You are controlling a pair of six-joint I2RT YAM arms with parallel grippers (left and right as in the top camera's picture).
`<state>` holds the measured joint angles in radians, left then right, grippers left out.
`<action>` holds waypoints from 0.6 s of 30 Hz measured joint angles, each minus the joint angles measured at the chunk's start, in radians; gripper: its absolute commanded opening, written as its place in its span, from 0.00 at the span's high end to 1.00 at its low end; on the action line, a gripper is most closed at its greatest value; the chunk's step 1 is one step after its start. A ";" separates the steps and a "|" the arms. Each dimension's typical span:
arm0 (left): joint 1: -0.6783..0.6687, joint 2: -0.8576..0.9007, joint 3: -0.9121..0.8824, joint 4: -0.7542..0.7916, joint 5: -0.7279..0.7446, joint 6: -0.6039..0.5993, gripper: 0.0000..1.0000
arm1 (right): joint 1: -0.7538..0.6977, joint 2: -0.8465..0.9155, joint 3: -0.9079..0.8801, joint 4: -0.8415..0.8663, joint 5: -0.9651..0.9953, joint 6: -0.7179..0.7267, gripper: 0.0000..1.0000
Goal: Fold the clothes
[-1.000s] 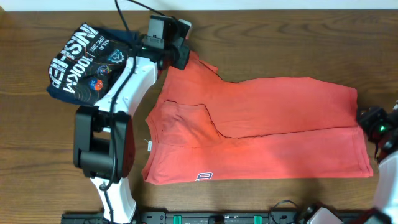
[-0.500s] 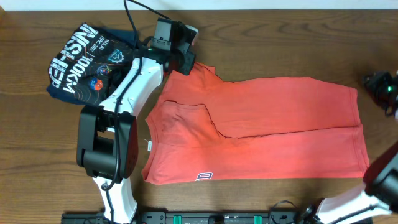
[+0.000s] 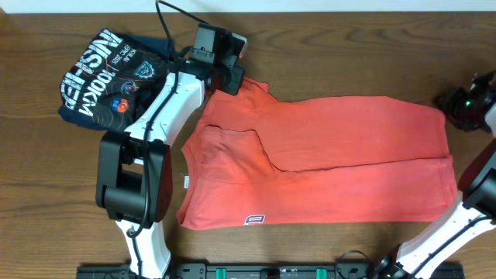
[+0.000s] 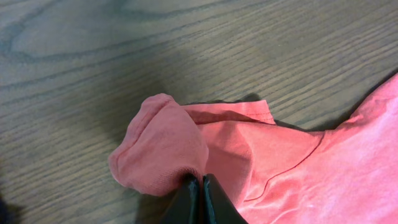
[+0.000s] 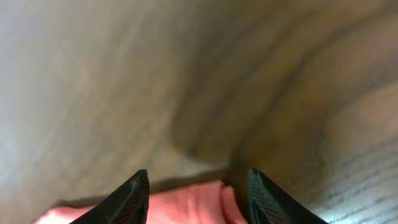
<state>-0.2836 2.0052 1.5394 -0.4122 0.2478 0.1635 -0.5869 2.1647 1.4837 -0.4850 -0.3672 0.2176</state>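
The right gripper is open and the T-shirt's far edge slants toward it, so it should pinch the T-shirt's corner there (image 3: 442, 114) and pull the edge straight before folding.
The clothes, an orange-red T-shirt (image 3: 349, 155), lie spread across the wooden table with the neck to the left and one long fold along the middle. My left gripper (image 3: 232, 80) is at the shirt's far left sleeve. In the left wrist view its jaws (image 4: 200, 182) are shut on the bunched sleeve (image 4: 161, 146), which is pulled up into a lump. My right gripper (image 3: 456, 107) is at the shirt's far right corner. In the blurred right wrist view it (image 5: 198, 180) is open, and an edge of the shirt (image 5: 186, 202) lies low between the fingers.
A dark navy folded shirt (image 3: 108, 77) with white lettering lies at the far left, beside the left arm (image 3: 163, 108). Bare wooden table (image 3: 349, 54) runs behind the shirt. The arm bases stand at the near edge.
My right gripper has left the middle of the shirt's right edge, moved to its far right corner and opened wider. The left gripper has shifted slightly right with the sleeve.
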 measured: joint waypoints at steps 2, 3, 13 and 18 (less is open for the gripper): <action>0.000 0.000 0.000 0.000 0.000 -0.003 0.94 | 0.000 0.002 0.006 -0.021 -0.003 -0.010 0.62; 0.000 0.000 0.000 0.000 0.000 -0.003 0.94 | 0.000 0.002 0.007 -0.028 -0.011 -0.012 0.67; -0.001 0.000 0.000 -0.004 0.000 -0.006 0.94 | 0.000 0.005 0.007 -0.018 -0.222 -0.077 0.99; -0.001 0.000 0.000 -0.009 0.000 -0.006 0.94 | -0.014 0.005 0.007 -0.010 -0.258 -0.082 0.99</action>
<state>-0.2844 2.0052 1.5394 -0.4210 0.2481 0.1570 -0.6014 2.1700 1.4910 -0.4946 -0.6254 0.1360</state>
